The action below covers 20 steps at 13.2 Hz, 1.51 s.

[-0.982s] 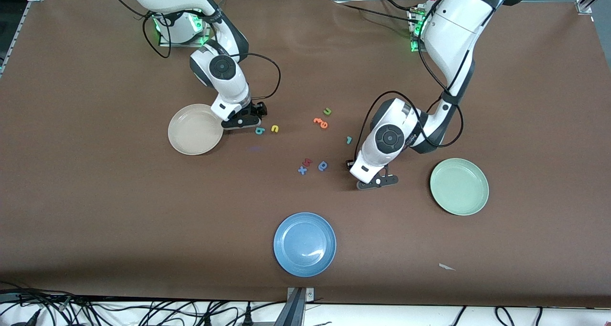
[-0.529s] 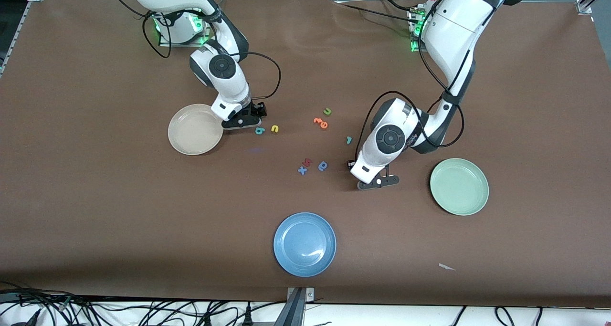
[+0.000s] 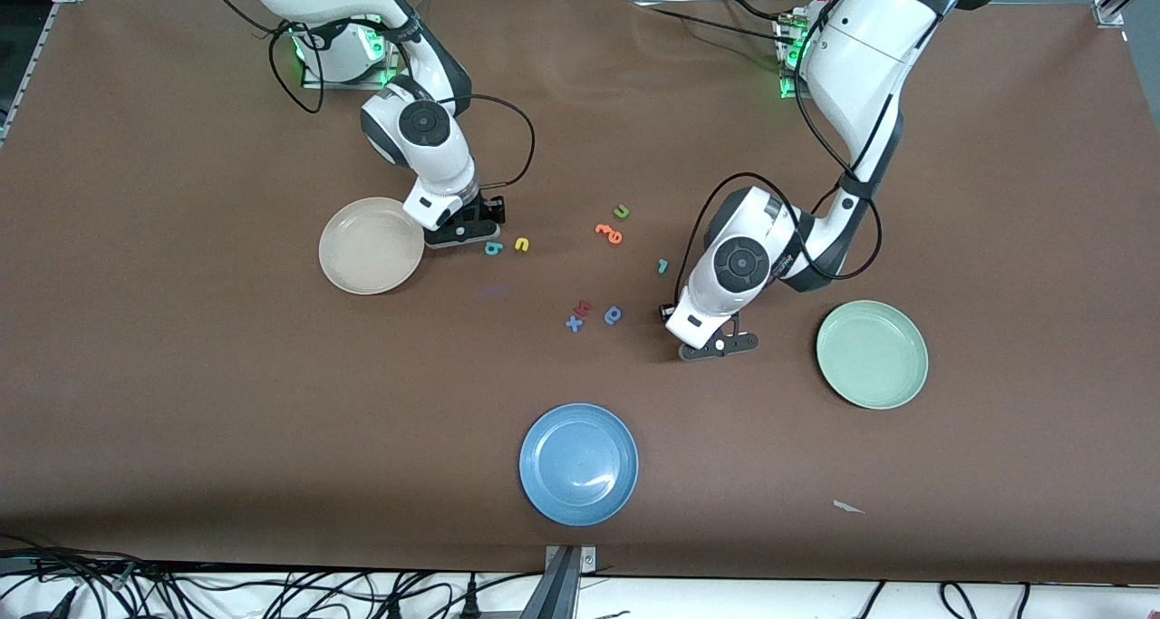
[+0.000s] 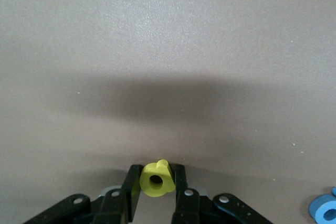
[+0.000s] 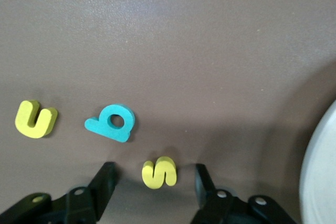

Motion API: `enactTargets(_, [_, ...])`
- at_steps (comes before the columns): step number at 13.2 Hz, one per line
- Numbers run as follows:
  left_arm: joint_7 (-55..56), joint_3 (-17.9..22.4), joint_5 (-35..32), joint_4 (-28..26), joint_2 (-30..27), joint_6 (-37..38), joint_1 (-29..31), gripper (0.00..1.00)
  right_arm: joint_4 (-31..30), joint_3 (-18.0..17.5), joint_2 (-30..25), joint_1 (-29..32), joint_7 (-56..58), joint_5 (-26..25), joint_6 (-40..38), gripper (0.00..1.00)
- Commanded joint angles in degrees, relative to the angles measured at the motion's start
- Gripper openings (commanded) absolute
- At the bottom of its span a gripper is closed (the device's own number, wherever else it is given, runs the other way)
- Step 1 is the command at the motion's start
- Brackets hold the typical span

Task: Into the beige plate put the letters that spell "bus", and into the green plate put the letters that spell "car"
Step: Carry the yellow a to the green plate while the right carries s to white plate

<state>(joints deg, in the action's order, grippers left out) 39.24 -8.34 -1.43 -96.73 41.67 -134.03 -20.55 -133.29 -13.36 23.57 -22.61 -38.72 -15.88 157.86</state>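
Observation:
My left gripper is going to put the yellow "a" down on the green plate, just off its middle [image 3: 855, 378] toward the blue plate.
My left gripper [image 3: 716, 345] [image 4: 156, 173] is low over the table between the loose letters and the green plate [image 3: 872, 354], shut on the yellow "a" [image 4: 156, 183]. The teal "r" [image 3: 662, 265] lies farther from the front camera. Beside the beige plate [image 3: 370, 246] [image 5: 321, 174], my right gripper [image 3: 460, 232] [image 5: 155, 170] is down at the table and open. The yellow "s" [image 5: 159, 172] lies between its fingers with a gap on each side. Next to it lie the teal "b" [image 3: 492, 248] [image 5: 111, 123] and the yellow "u" [image 3: 522, 245] [image 5: 34, 119].
A green "u" [image 3: 622, 211] and orange letters [image 3: 610, 233] lie mid-table. A blue "x" [image 3: 574, 324], a red letter [image 3: 584, 308] and a darker blue "a" [image 3: 613, 314] [image 4: 325, 212] lie nearer the front camera. A blue plate [image 3: 578, 463] sits near the front edge.
Both arms stay almost where they were. The right arm's wrist has shifted very slightly toward the teal "b". The letters on the table have not moved.

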Motion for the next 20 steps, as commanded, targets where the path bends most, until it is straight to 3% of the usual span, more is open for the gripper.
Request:
enactTargets(1, [-0.04,-0.01,-1.64,0.93,1.14,-0.27,-0.11,0.26,0.31,0.36,0.60,-0.33,-0.65,-1.25,0.78,0.55])
enactTargets(4, [-0.66,0.16,-1.64,1.11,0.70,-0.18,-0.02,0.24,0.05,0.44,0.34,-0.33,-0.48,-1.34,0.69,0.48])
enactTargets(11, [-9.87,0.25,-1.56,1.02,-3.43,3.58,4.54,0.23,-0.57,0.97,-0.71,-0.15,0.14,-1.52,-0.09,0.13])
enactTargets(15, [-22.59,0.34,-1.64,0.76,-8.08,12.63,10.86,0.22,-0.31,0.88,-7.29,1.25,2.76,-1.08,-8.32,0.12])
enactTargets(20, [-37.03,0.25,-5.25,0.05,-9.85,12.65,21.06,0.22,-0.48,0.80,-15.12,8.17,14.95,-0.55,-16.52,0.12])
